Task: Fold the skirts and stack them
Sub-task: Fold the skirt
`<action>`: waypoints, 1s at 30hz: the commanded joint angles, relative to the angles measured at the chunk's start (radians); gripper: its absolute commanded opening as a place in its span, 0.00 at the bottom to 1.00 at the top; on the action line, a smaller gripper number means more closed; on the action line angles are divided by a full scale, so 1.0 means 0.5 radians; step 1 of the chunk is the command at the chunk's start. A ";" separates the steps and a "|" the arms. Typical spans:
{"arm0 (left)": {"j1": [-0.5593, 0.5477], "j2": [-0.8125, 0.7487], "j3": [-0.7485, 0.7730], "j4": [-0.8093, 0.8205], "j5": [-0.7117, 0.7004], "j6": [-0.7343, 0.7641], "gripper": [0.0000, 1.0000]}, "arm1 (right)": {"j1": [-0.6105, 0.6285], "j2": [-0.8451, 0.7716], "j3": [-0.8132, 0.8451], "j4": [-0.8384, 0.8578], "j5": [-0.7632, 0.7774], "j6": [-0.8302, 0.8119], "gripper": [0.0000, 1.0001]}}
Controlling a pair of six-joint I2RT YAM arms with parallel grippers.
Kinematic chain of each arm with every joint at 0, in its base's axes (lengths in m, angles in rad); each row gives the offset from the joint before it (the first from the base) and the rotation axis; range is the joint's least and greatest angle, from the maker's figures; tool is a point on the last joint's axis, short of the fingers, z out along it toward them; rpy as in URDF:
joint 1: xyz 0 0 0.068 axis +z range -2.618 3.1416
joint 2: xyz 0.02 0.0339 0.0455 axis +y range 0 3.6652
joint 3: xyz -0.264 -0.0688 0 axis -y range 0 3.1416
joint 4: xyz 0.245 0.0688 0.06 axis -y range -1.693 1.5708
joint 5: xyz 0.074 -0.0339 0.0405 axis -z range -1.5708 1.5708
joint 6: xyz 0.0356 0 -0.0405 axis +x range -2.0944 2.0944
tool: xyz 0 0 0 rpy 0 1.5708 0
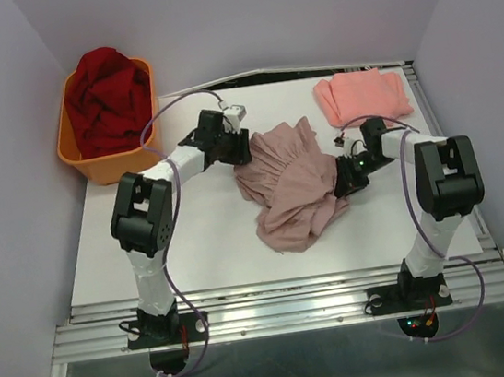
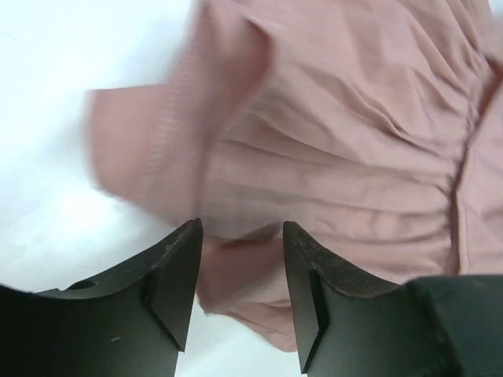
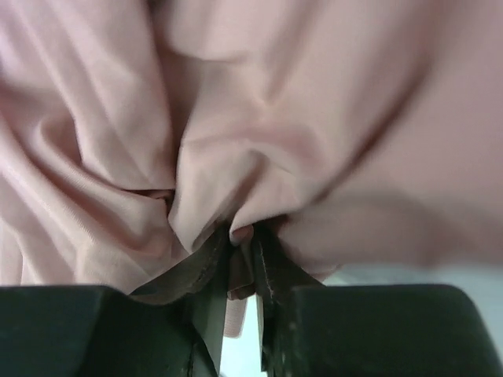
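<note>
Next, my left gripper moves to the dusty mauve-pink skirt's near edge [image 1: 319, 233], facing the metal rail, and closes there, just below my right gripper.
The dusty mauve-pink skirt [image 1: 287, 184] lies crumpled in the middle of the white table. My left gripper [image 1: 245, 148] is at its upper left edge with its jaws open; the cloth [image 2: 330, 141] lies ahead of and between the fingers [image 2: 177, 267], not pinched. My right gripper [image 1: 342, 182] is at the skirt's right edge, shut on a fold of the mauve cloth [image 3: 244, 228], which fills the right wrist view. The salmon-pink skirt [image 1: 362, 96] lies folded flat at the back right of the table.
An orange plastic tub [image 1: 87, 147] holding dark red cloth [image 1: 112, 95] stands on the table's back left corner. The white table [image 1: 177, 254] ends in a metal rail at the near edge. Lilac walls close in on the left, back and right.
</note>
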 commanded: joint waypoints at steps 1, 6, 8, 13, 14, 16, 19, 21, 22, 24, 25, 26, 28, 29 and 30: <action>0.156 -0.018 0.275 -0.116 0.029 0.243 0.56 | 0.192 -0.178 -0.194 0.067 -0.181 0.168 0.22; 0.168 -0.397 0.147 -0.224 0.063 0.723 0.71 | 0.275 -0.289 -0.296 0.098 -0.239 0.285 0.28; 0.147 -0.594 -0.039 -0.239 0.020 0.868 0.73 | 0.275 -0.405 -0.287 0.004 -0.248 0.267 0.32; -0.239 -1.401 -0.604 -0.157 -0.322 1.255 0.73 | 0.275 -0.779 -0.164 -0.187 -0.141 0.157 0.38; -0.355 -1.490 -0.766 -0.157 -0.396 1.277 0.73 | 0.275 -0.883 -0.143 -0.205 -0.062 0.141 0.37; -0.729 -1.683 -0.899 -0.135 -0.617 1.256 0.73 | 0.275 -0.951 -0.097 -0.135 -0.031 0.169 0.39; -1.134 -1.681 -1.047 -0.129 -0.799 1.139 0.73 | 0.275 -0.909 -0.026 -0.071 -0.079 0.239 0.41; -1.221 -1.602 -1.074 -0.086 -0.796 1.056 0.74 | 0.275 -0.820 0.020 -0.034 -0.177 0.285 0.40; -1.273 -1.559 -1.068 -0.068 -0.814 1.038 0.74 | 0.299 -0.732 0.035 -0.022 -0.217 0.303 0.40; -1.463 -1.430 -1.029 -0.019 -0.946 1.059 0.76 | 0.318 -0.666 0.057 0.092 -0.330 0.377 0.40; -1.525 -1.384 -1.013 0.021 -1.062 1.077 0.76 | 0.345 -0.630 0.051 0.144 -0.358 0.377 0.40; -1.577 -1.335 -0.964 0.037 -1.099 1.090 0.76 | 0.367 -0.617 0.045 0.251 -0.380 0.444 0.40; -1.681 -1.163 -0.891 0.049 -1.188 1.111 0.76 | 0.447 -0.547 0.042 0.337 -0.402 0.457 0.41; -1.703 -1.105 -0.848 0.052 -1.216 1.093 0.76 | 0.471 -0.516 0.042 0.356 -0.420 0.457 0.41; -1.743 -1.004 -0.790 0.049 -1.229 1.084 0.76 | 0.514 -0.489 0.017 0.383 -0.414 0.478 0.41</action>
